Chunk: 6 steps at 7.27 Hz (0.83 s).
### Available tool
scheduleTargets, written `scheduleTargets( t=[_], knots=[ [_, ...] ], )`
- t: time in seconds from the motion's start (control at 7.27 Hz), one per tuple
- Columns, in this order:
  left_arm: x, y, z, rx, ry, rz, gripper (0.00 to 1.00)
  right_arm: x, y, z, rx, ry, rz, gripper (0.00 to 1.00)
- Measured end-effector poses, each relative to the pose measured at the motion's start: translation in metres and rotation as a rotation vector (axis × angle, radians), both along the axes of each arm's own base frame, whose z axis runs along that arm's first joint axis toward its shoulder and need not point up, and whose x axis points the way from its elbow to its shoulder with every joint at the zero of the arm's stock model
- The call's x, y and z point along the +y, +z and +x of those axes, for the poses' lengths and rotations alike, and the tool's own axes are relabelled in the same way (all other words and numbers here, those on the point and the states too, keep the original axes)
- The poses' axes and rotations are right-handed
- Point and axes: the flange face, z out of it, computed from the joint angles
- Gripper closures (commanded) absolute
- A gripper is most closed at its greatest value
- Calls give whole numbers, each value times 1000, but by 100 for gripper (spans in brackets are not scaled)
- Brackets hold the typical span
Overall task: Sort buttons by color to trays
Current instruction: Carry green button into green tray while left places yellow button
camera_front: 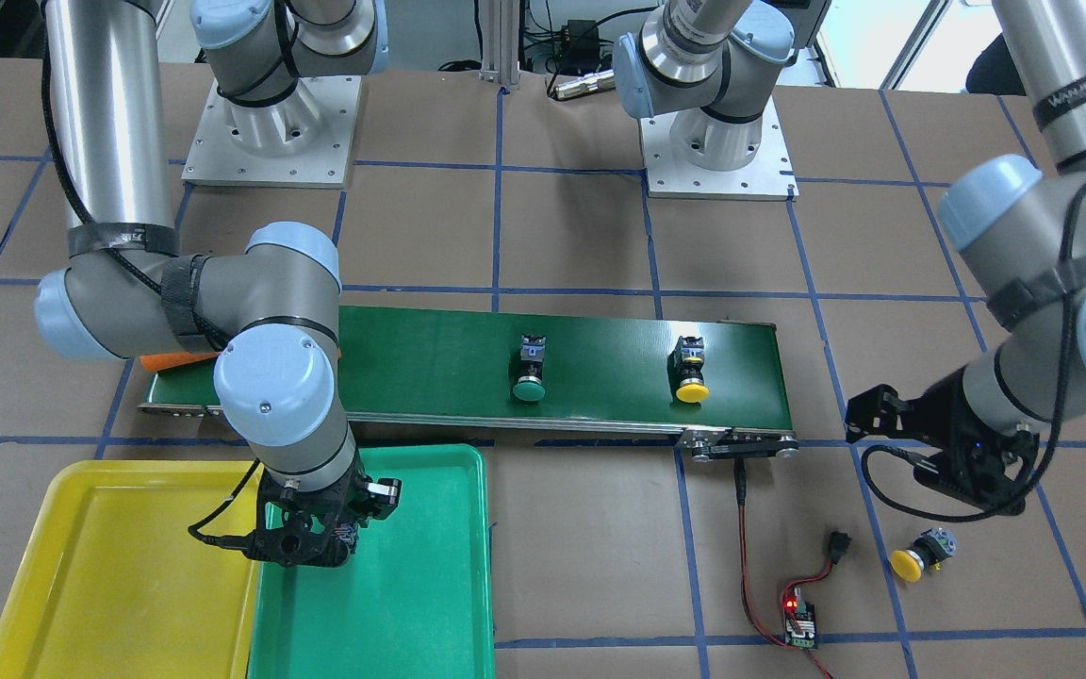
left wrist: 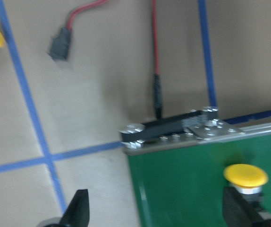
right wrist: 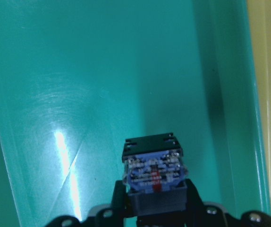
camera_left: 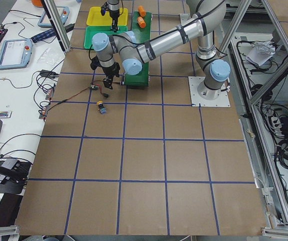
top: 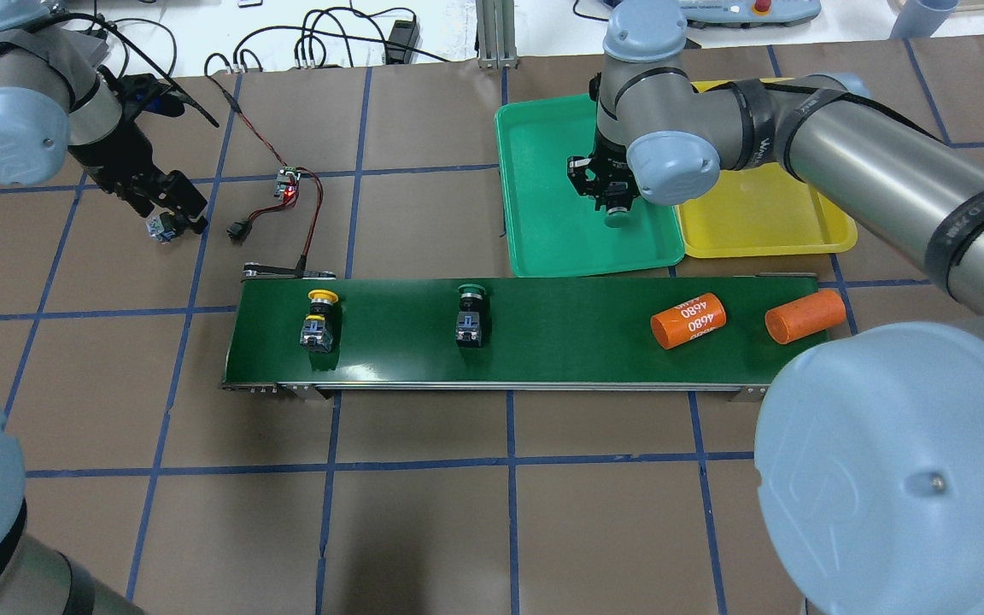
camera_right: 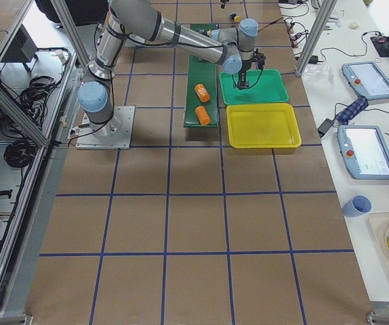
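My left gripper needs to next grab the black body (camera_front: 935, 547) of the yellow button that lies on the table off the end of the conveyor belt.
My right gripper (top: 616, 203) is shut on a green button (right wrist: 154, 176) and holds it low over the green tray (top: 543, 188); its green cap shows under the fingers (top: 617, 218). The yellow tray (top: 765, 222) lies beside it. A yellow button (top: 321, 320) and a green button (top: 470, 316) lie on the conveyor belt (top: 560, 342). Another yellow button (camera_front: 920, 558) lies on the table off the belt's end. My left gripper (left wrist: 156, 208) is open and empty, hovering above the table close to that button.
Two orange cylinders (top: 688, 320) (top: 804, 316) marked 4680 lie on the belt near the trays. A small controller board (top: 287, 184) with red and black wires and a black plug (camera_front: 837, 545) lies on the table by the belt's end, close to the loose yellow button.
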Motion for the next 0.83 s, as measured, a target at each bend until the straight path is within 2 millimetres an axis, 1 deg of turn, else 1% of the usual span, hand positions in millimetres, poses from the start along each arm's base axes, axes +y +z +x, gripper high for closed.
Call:
scheduleTargets(
  t=[0.14, 0.28, 0.41, 0.55, 0.69, 0.83],
  knots=[
    [-20, -20, 27, -2, -156, -12, 0, 0, -4, 0, 1, 0, 5, 56],
    [-32, -39, 43, 5, -303, -13, 0, 0, -7, 0, 2, 0, 10, 48],
    [-39, -56, 58, 11, -440, -19, 0, 0, -8, 0, 3, 0, 14, 28],
    [-43, -71, 69, 11, -541, -27, 0, 0, -8, 0, 3, -1, 15, 19],
    [-46, -83, 74, 16, -599, -29, 0, 0, -7, 0, 3, -3, 15, 5],
    [-47, -92, 76, 25, -619, -29, 1, 0, -6, 0, 2, -6, 13, 0]
  ],
)
